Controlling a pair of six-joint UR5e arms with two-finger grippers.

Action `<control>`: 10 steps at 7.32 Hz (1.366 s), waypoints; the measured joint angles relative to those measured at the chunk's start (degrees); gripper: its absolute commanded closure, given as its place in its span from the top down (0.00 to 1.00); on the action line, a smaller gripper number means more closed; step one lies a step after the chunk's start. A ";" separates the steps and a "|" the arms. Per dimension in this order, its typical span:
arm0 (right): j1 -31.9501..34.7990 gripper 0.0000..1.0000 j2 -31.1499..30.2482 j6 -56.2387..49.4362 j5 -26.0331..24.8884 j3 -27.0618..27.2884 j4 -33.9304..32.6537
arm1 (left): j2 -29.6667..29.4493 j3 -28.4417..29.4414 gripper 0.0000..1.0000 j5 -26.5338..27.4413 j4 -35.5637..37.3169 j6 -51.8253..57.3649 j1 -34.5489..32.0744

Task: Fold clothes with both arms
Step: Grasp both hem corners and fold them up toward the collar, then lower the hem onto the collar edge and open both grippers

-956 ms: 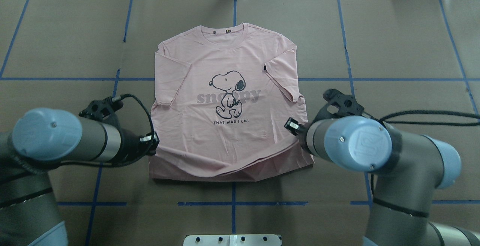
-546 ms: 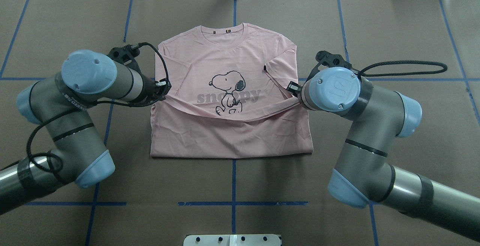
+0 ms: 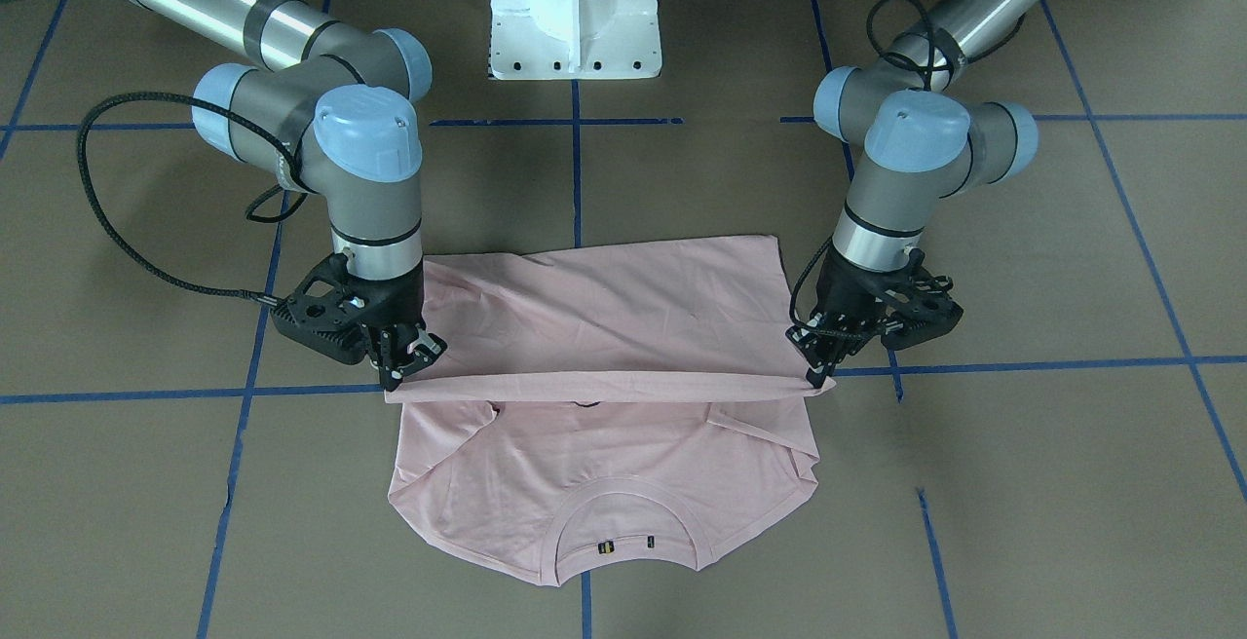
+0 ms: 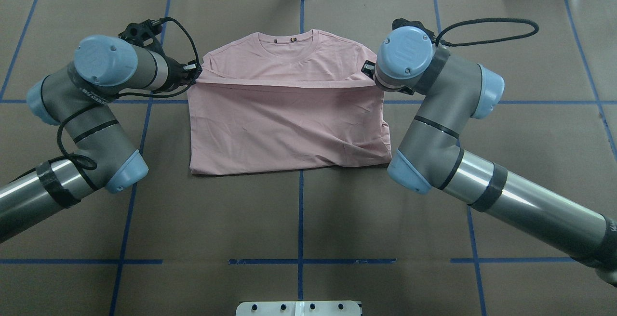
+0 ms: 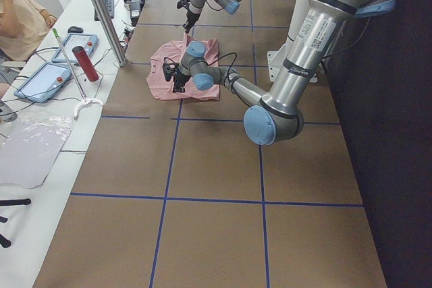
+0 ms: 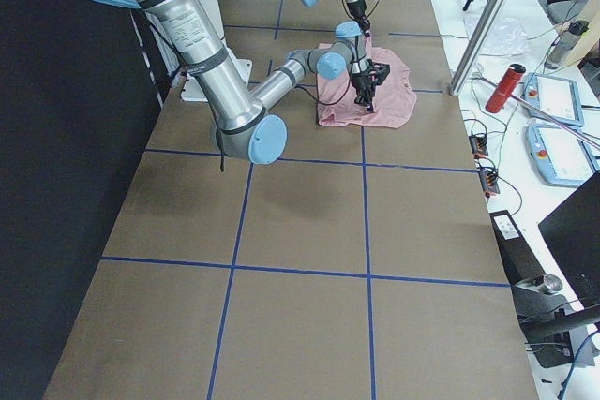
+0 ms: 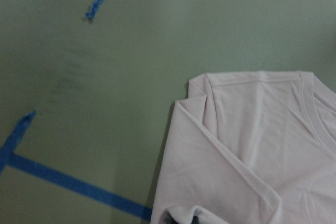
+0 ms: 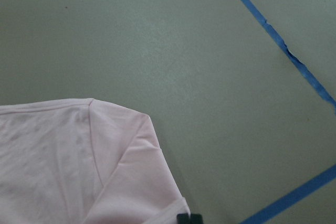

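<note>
Next, my left gripper lets go of the T-shirt's hem corner on the outer edge of the sleeve (image 3: 823, 468) (image 7: 179, 100) nearest that gripper.
The pale pink T-shirt (image 4: 289, 123) lies on the brown table, its lower half folded up over the chest. The Snoopy print is hidden under the fold. The collar (image 4: 291, 46) stays uncovered at the far side and shows near the bottom of the front-facing view (image 3: 623, 522). My left gripper (image 4: 194, 72) is shut on the hem's left corner; it is on the right in the front-facing view (image 3: 818, 371). My right gripper (image 4: 370, 71) is shut on the hem's right corner (image 3: 395, 376). The hem is stretched straight between them, just above the shoulders. The wrist views show shoulder fabric (image 7: 252, 145) (image 8: 79, 156).
Blue tape lines (image 4: 299, 261) grid the brown table cover. The white pedestal base (image 3: 575, 16) stands at the robot's side. Beyond the far edge are a metal post (image 5: 101, 11), a red cylinder (image 5: 86, 63) and tablets on a white desk.
Both grippers have carried the hem from the near edge away from the robot toward the collar. The fold now covers the Snoopy print and lettering.
</note>
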 measured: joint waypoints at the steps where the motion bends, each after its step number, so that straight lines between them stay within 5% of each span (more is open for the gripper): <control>1: 0.53 0.00 2.31 -1.55 0.11 -4.29 1.00 | -1.24 2.13 0.00 0.39 -0.96 0.20 -0.06; 4: 1.83 0.00 6.06 -4.21 0.99 -12.09 3.75 | -2.52 5.70 0.00 1.48 -3.78 0.31 -0.39; 10: 4.99 0.00 9.72 -9.42 4.47 -18.33 5.42 | -2.79 6.31 0.00 1.91 -4.15 1.35 -1.95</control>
